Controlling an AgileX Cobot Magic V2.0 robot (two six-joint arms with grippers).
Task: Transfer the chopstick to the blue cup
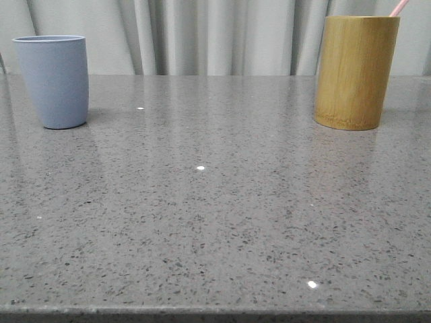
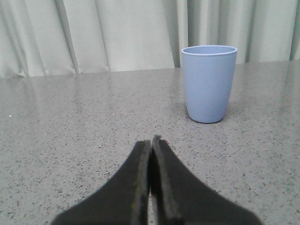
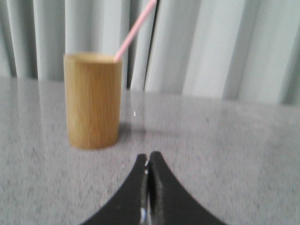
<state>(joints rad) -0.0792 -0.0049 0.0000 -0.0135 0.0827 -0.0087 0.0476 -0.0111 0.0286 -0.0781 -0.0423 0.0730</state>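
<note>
My left gripper needs to grab the blue cup next, closing on the cup's rim (image 1: 25, 39) (image 2: 186, 51) at the cup's side away from the bamboo holder.
The pale blue cup (image 1: 52, 81) stands upright at the far left of the grey table; it also shows in the left wrist view (image 2: 208, 83). A pale pink chopstick (image 1: 399, 7) leans out of the tan bamboo holder (image 1: 355, 71) at the far right; in the right wrist view the chopstick (image 3: 134, 29) rises from the holder (image 3: 93, 99). My left gripper (image 2: 151, 140) is shut and empty, low over the table, short of the blue cup. My right gripper (image 3: 148, 156) is shut and empty, short of the holder. Neither gripper shows in the front view.
Grey speckled stone table (image 1: 215, 215) with its front edge along the bottom of the front view. Pale curtains (image 1: 222, 33) hang behind the table's far edge.
</note>
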